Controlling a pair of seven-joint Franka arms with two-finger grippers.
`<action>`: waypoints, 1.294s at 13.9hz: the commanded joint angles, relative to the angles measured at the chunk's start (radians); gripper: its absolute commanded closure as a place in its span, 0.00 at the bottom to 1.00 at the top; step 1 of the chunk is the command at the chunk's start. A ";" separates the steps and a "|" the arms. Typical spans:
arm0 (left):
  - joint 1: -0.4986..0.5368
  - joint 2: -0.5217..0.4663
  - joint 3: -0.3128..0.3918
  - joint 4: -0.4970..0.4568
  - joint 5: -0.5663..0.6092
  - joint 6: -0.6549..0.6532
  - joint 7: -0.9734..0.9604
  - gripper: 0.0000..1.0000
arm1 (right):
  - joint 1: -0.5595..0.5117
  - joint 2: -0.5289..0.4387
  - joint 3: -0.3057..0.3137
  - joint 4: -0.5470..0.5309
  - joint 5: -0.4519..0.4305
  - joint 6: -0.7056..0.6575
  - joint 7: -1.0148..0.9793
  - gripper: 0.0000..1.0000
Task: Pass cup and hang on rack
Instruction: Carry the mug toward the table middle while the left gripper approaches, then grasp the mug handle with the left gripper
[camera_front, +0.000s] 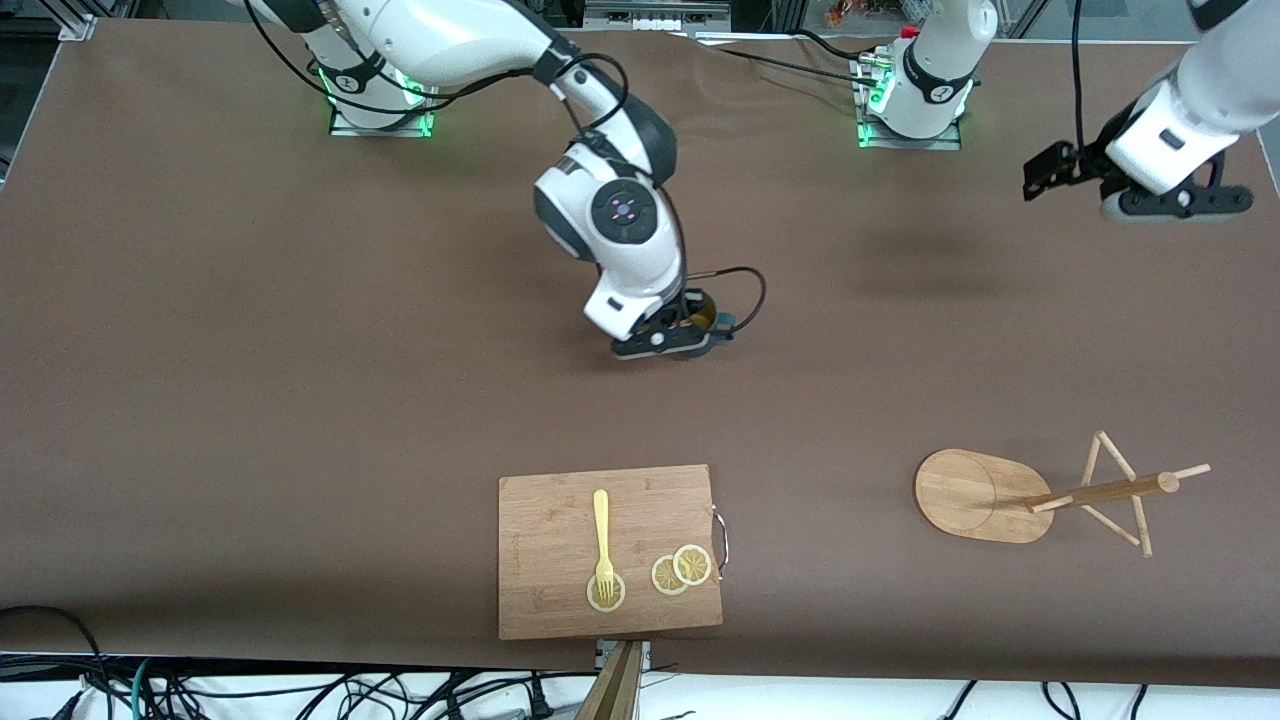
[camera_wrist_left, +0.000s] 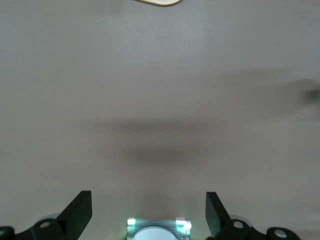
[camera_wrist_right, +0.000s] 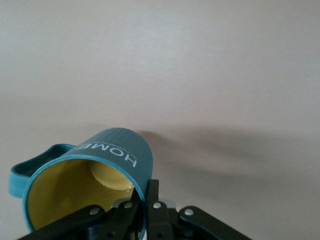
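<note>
I should let go of the teal cup, now over the middle of the table, with my right gripper on the open brown cloth a little nearer my left gripper (camera_front: 762, 308).
The teal cup (camera_wrist_right: 112, 152) with a yellow inside and the word HOME on its wall is pinched by its rim in my right gripper (camera_wrist_right: 144, 192), one finger inside and one outside. In the front view the right gripper (camera_front: 690, 335) is over the middle of the table, and only the cup's yellow mouth and teal handle (camera_front: 712, 321) show. The bamboo rack (camera_front: 985, 495) stands toward the left arm's end, near the front camera, its post and pegs (camera_front: 1110, 490) pointing toward that end. My left gripper (camera_wrist_left: 149, 212) is open and empty, held above the table near the left arm's base.
A wooden cutting board (camera_front: 610, 550) with a yellow fork (camera_front: 602, 545) and lemon slices (camera_front: 682, 570) lies near the front edge, nearer to the front camera than the right gripper. Brown cloth covers the table.
</note>
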 joint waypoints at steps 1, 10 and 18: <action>-0.005 -0.069 0.023 -0.194 -0.039 0.157 0.092 0.00 | 0.066 0.067 -0.028 0.108 -0.021 -0.020 0.090 1.00; 0.001 -0.012 0.178 -0.620 -0.478 0.698 1.109 0.00 | 0.164 0.114 -0.033 0.139 -0.023 0.029 0.198 1.00; 0.028 0.244 0.210 -0.616 -1.074 0.617 2.165 0.00 | 0.252 0.182 -0.094 0.165 -0.056 0.083 0.195 1.00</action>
